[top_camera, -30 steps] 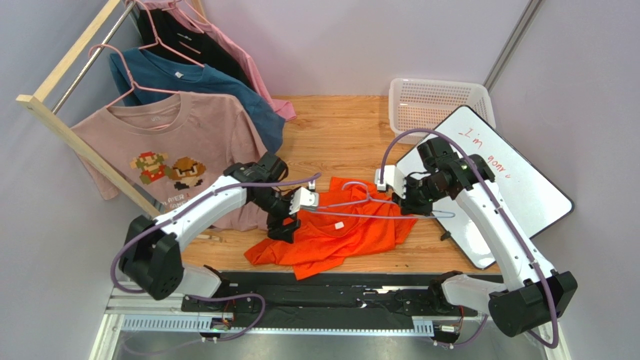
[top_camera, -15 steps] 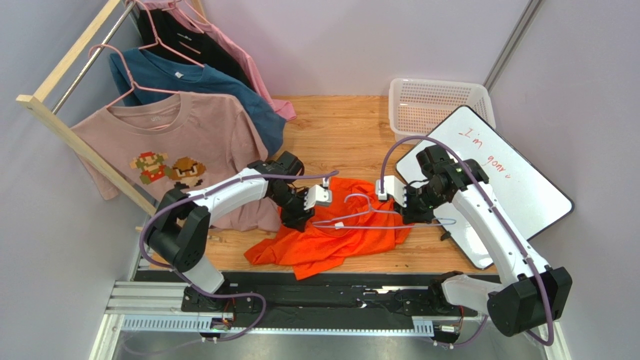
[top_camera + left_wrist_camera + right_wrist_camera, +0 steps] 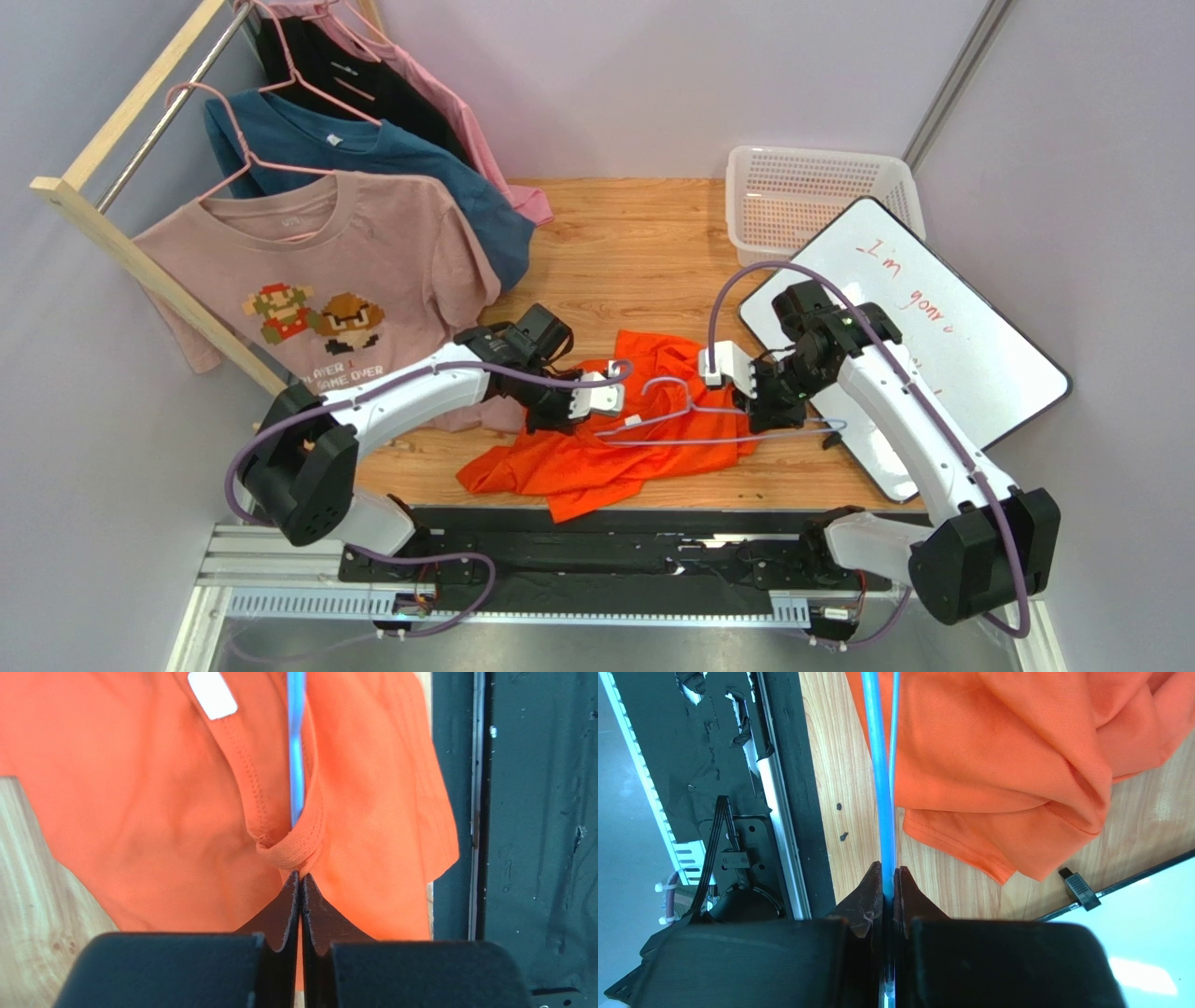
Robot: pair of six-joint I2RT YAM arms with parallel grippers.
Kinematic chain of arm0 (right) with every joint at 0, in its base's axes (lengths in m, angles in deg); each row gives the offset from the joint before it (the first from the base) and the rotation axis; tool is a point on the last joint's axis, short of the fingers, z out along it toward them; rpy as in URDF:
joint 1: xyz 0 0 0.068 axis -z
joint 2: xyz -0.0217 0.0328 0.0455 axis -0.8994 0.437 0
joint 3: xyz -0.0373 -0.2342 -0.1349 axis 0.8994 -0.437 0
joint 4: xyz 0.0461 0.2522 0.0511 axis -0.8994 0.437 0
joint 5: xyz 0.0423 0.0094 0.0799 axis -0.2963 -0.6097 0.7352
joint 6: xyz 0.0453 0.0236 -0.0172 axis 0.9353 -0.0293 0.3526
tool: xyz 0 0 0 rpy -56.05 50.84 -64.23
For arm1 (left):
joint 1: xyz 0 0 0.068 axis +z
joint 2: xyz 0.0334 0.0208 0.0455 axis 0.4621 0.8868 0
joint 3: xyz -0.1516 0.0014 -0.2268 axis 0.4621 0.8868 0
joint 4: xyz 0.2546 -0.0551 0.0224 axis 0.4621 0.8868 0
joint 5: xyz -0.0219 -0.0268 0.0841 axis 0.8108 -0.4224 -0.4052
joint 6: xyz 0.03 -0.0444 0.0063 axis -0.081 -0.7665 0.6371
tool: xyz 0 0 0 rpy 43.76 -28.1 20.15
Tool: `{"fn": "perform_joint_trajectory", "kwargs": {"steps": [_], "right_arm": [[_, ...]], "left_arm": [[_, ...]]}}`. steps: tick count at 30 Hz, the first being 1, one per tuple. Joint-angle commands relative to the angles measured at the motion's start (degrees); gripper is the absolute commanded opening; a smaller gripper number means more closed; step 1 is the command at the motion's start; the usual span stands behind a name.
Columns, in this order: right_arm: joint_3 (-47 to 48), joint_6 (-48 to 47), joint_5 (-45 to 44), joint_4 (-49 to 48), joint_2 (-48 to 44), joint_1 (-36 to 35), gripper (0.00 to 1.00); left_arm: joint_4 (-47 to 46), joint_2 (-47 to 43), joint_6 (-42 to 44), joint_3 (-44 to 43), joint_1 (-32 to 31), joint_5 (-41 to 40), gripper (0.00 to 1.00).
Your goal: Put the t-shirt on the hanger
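Note:
The hanger's end sits shallow inside the t-shirt's collar, so the robot's left gripper will open to let it slide deeper, then pinch the t-shirt's shoulder [image 3: 268, 894] around it.
The orange t-shirt [image 3: 631, 434] lies crumpled on the wooden table, its white neck label [image 3: 212, 694] showing in the left wrist view. The light-blue wire hanger [image 3: 709, 427] rests across the t-shirt, and one arm of the hanger [image 3: 296, 756] runs into the neck opening. My left gripper [image 3: 300, 876] is shut on the collar's edge, at the t-shirt's left side [image 3: 617, 409]. My right gripper [image 3: 889, 876] is shut on the hanger wire [image 3: 880, 777], just off the cloth's right edge [image 3: 760, 410].
A wooden rack [image 3: 126, 252] at the back left carries a pink printed shirt [image 3: 323, 287] and a teal shirt [image 3: 379, 161] on pink hangers. A white basket [image 3: 821, 189] and a whiteboard [image 3: 933, 343] stand to the right. A black rail [image 3: 603, 553] runs along the near edge.
My left gripper swung right onto the t-shirt's collar and went from open to shut on it. The right gripper carried the hanger slightly left and nearer, over the cloth.

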Motion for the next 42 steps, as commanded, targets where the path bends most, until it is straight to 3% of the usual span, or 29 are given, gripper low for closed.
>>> {"fn": "perform_joint_trajectory", "kwargs": {"steps": [1,12,19,24,29,38,40,42], "right_arm": [[1.98,-1.78,4.54,17.25,2.95,0.31,0.0],[8.13,-2.13,10.09,17.69,9.03,-4.69,0.0],[3.84,-5.64,5.61,17.96,1.57,-6.27,0.0],[5.06,-2.22,8.5,14.1,2.96,-9.97,0.0],[10.84,0.42,11.75,9.87,10.59,-12.34,0.0],[14.99,4.46,18.25,6.36,16.85,-12.96,0.0],[15.52,6.04,20.63,4.09,17.03,-13.66,0.0],[15.61,6.92,22.38,2.58,17.12,-14.45,0.0]], "left_arm": [[-3.51,-5.22,1.92,0.97,-2.82,-1.02,0.0],[-4.22,-14.89,0.59,0.36,-8.36,-7.09,0.0],[-3.86,-21.23,6.13,5.27,-8.45,-11.84,0.0],[-4.14,-20.62,4.47,2.04,-8.62,-8.16,0.0],[-2.02,-19.21,1.93,-2.97,-10.38,-3.15,0.0],[-0.88,-21.5,-2.03,-4.3,-11.7,-3.76,0.0],[-1.05,-21.23,-4.66,-4.91,-11.7,-3.32,0.02],[-0.97,-21.23,-8.08,-6.05,-11.7,-5.85,0.15]]}}
